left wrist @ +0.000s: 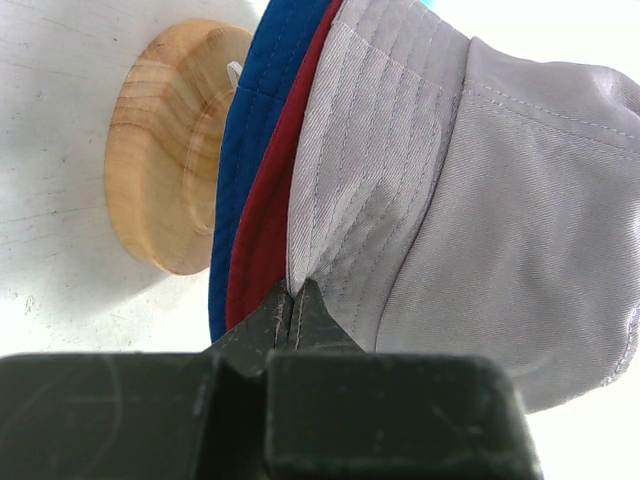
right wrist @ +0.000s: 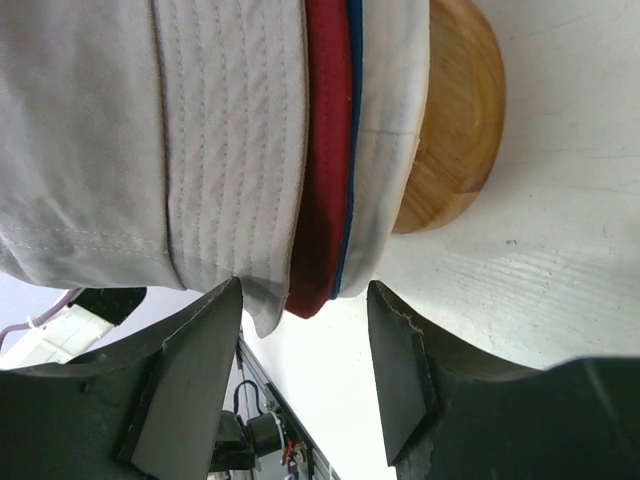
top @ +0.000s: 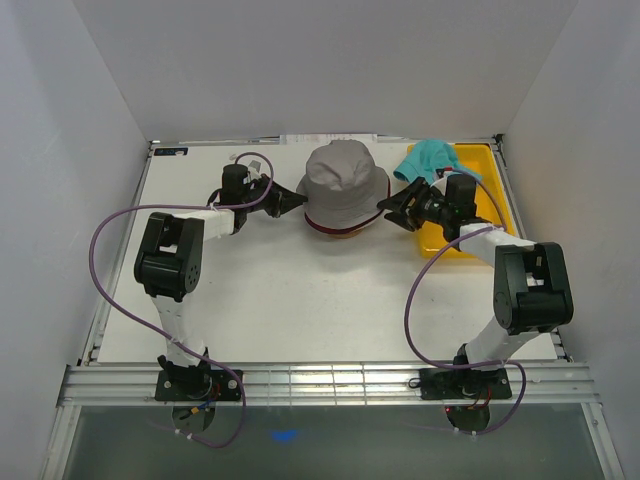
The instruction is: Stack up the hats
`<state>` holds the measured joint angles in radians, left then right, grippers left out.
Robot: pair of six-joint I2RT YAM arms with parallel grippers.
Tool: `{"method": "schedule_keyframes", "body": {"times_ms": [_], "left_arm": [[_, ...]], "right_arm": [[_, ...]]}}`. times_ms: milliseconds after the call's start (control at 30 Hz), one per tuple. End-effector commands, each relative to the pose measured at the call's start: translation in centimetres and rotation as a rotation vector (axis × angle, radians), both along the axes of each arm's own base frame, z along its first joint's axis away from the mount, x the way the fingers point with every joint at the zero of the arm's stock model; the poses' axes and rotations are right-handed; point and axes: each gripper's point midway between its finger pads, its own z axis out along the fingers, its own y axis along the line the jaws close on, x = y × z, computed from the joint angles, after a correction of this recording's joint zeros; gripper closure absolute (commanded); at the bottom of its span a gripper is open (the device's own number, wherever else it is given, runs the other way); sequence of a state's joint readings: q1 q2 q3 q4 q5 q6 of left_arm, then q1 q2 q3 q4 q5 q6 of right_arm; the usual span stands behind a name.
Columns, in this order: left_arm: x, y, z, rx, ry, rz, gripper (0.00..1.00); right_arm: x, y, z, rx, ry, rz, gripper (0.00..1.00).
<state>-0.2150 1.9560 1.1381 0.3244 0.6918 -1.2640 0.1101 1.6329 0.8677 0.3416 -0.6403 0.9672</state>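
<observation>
Next, I shift my right gripper and close on the grey brim alone (right wrist: 270,275), as dark red and royal blue brims are inside its fingers along with the grey brim.
The light grey hat (top: 345,183) sits on top of the dark red hat (top: 333,230) and the royal blue hat (left wrist: 255,110) on the wooden stand (left wrist: 165,150). The teal hat (top: 432,158) lies crumpled on the yellow tray (top: 482,195) at the back right. My left gripper (top: 298,199) is at the stack's left side, shut on the grey hat's brim (left wrist: 330,200). My right gripper (top: 392,211) is open at the stack's right side. In the right wrist view its jaws (right wrist: 305,290) stand just off the grey (right wrist: 230,150), red (right wrist: 325,150) and blue (right wrist: 352,150) brim edges without touching them.
The stand's wooden base (right wrist: 450,120) rests on the white table (top: 300,300). White walls close in the table at the back and sides. The right arm reaches over the yellow tray's near right corner.
</observation>
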Motion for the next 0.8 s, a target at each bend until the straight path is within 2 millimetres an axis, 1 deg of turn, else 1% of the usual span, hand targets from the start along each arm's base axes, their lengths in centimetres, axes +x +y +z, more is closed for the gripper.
{"method": "schedule_keyframes", "body": {"times_ms": [0,100,400,767], "left_arm": [[0.3,1.3,0.2,0.032,-0.004,0.044,1.00],[0.3,1.3,0.2,0.032,-0.003,0.044,1.00],[0.2,1.2,0.2,0.031,-0.003,0.043,1.00],[0.1,1.3,0.0,0.033,0.003,0.043,1.00]], "right_arm": [[0.4,0.2,2.8,0.032,-0.097,-0.010,0.41],[0.4,0.3,3.2,0.059,-0.108,-0.012,0.41],[0.4,0.5,3.3,0.115,-0.101,-0.023,0.43],[0.8,0.7,3.7,0.150,-0.108,-0.027,0.50]]}}
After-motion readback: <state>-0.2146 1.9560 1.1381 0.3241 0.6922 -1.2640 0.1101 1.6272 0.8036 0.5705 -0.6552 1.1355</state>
